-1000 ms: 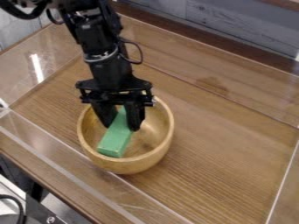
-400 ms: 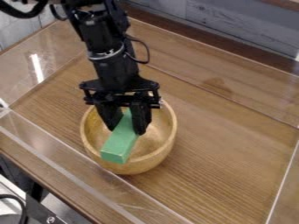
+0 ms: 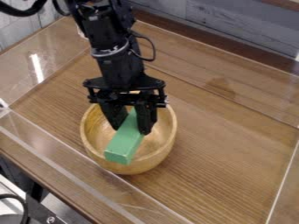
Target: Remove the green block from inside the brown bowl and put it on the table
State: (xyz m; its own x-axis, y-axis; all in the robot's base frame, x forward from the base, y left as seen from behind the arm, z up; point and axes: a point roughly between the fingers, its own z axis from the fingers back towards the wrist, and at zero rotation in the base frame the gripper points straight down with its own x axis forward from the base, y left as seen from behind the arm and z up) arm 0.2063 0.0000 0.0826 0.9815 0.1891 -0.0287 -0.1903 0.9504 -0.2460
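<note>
Next, my gripper puts the green block down on the bare table (image 3: 219, 197) beside the brown bowl, toward the near corner of the table.
The green block (image 3: 122, 145) is a bright green bar, tilted, its upper end pinched between the black fingers of my gripper (image 3: 129, 123), which is shut on it. Its lower end hangs over the front left of the brown bowl (image 3: 163, 150), near the inner wall; whether it still touches the wood I cannot tell. The bowl is round, light wood with a thick rim, and sits on the table (image 3: 222, 131). My arm comes down from the upper left, straight over the bowl.
Low clear acrylic walls (image 3: 285, 171) border the tabletop on all sides. Bare wood lies to the right of the bowl and behind it. A dark edge with cables runs along the bottom left corner.
The gripper has shifted slightly right and lifted, carrying the green block; the block is now higher, at about the same tilt. The bowl itself has nudged a little to the right.
</note>
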